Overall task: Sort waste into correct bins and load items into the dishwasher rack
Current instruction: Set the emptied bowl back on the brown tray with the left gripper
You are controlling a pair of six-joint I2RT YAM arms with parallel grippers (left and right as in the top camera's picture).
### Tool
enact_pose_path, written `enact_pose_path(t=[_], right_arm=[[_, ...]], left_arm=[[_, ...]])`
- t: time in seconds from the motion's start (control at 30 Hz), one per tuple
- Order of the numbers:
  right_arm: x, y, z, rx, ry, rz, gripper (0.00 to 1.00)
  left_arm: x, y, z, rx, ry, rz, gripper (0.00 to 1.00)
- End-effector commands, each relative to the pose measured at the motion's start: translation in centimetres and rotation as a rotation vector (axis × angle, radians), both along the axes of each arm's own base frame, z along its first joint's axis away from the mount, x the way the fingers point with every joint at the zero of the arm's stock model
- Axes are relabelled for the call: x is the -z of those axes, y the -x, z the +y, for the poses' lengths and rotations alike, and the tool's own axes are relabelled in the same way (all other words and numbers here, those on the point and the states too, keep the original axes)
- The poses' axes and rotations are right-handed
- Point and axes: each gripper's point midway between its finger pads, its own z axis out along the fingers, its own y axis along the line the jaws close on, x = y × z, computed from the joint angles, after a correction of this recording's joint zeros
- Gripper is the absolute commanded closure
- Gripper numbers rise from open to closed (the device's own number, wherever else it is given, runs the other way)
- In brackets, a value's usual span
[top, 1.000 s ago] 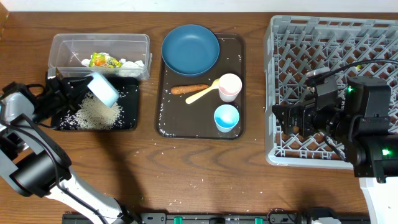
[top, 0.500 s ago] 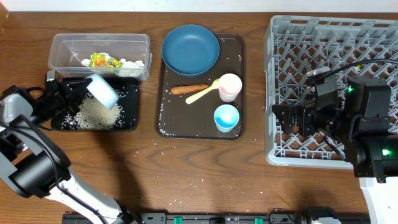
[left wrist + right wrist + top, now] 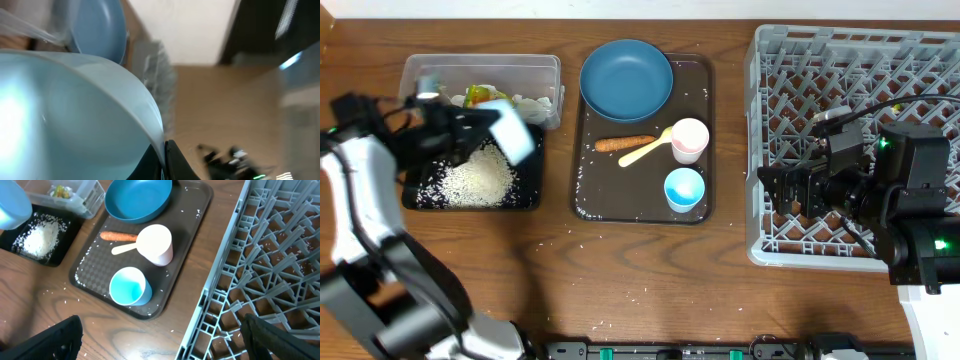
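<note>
My left gripper needs to set the pale blue-white bowl down and release it on the brown serving tray (image 3: pixel 619 191), beside the light blue cup.
My left gripper (image 3: pixel 488 122) is shut on the rim of the pale blue-white bowl (image 3: pixel 512 136) and holds it tilted above the black tray (image 3: pixel 525 195), where a heap of white rice (image 3: pixel 472 178) lies. In the left wrist view the bowl (image 3: pixel 75 115) fills the lower left of the frame, with the fingers (image 3: pixel 164 161) pinched on its rim. The clear tub (image 3: pixel 430 70) holds the yellow-green wrapper (image 3: pixel 480 95) and paper scraps. My right gripper (image 3: pixel 165 340) is open and empty above the left edge of the grey rack (image 3: pixel 850 60). The brown serving tray (image 3: pixel 582 190) carries the blue plate (image 3: pixel 626 78), carrot (image 3: pixel 625 143), yellow spoon (image 3: pixel 645 150), pink cup (image 3: pixel 690 140) and light blue cup (image 3: pixel 684 189).
Loose rice grains (image 3: pixel 610 245) are scattered on the wooden table in front of the trays. The rack's left edge (image 3: pixel 210 305) lies below my right fingers. The right arm (image 3: pixel 910 200) hangs over the rack's front part.
My left arm has swung up and to the right, carrying the bowl from the middle of the black tray's back half toward its back right corner. The right arm has not moved.
</note>
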Motion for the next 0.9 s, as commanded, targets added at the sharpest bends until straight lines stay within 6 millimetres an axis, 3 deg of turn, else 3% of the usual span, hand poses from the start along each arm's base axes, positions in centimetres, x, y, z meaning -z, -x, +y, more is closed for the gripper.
enact_pose_path(t=[0.0,0.2,0.4,0.63,0.87], right_arm=[[-0.8,0.1,0.7,-0.022,-0.013,-0.016,0.01],[-0.8,0.1,0.7,-0.012,-0.023,-0.008,0.01],[-0.7,0.2,0.7,-0.012,-0.022,-0.004,0.01],[-0.7,0.2,0.7,-0.013,-0.022,-0.001,0.01],[-0.5,0.3,0.7,-0.013,-0.021,0.007,0.01]], left_arm=[[1.1,1.3,-3.4,0.078,-0.336,0.007,0.94],[4.2,3.1,-9.8,0.240,-0.741,0.048,0.94],[9.4,4.4,-15.1,0.349,-0.995,0.126,0.94],[15.2,4.9,-18.9,0.403,-1.108,0.213,0.94],[18.4,5.4,-20.5,0.457,-1.127,0.255,0.90]])
